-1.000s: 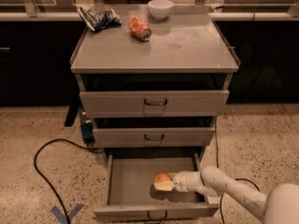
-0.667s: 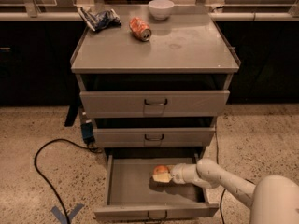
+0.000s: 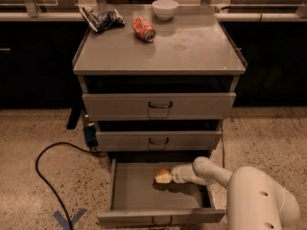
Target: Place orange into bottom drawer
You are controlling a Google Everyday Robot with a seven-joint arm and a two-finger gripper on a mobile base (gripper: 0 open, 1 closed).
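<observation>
Next, I let go of the orange on the middle of the bottom drawer's inside (image 3: 163, 189), straight behind the dark loop handle.
The bottom drawer (image 3: 129, 195) of the grey cabinet is pulled open, a wide shallow tray with a dark loop handle at its front. The orange (image 3: 162, 176) is inside the drawer, near the middle toward the back. My gripper (image 3: 169, 177) reaches in from the right on a white arm and its tip is against the orange. Whether the orange rests on the drawer floor or is held just above it cannot be told.
The two upper drawers (image 3: 158, 105) are closed. On the cabinet top lie a crushed orange-red soda can (image 3: 144, 28), a white bowl (image 3: 165, 8) and a dark crumpled bag (image 3: 101, 19). A black cable (image 3: 45, 176) loops on the floor at left; blue tape (image 3: 69, 218) marks the floor.
The arm has drawn back toward the cabinet's rear, and the orange with the gripper has shifted a little further back in the drawer.
</observation>
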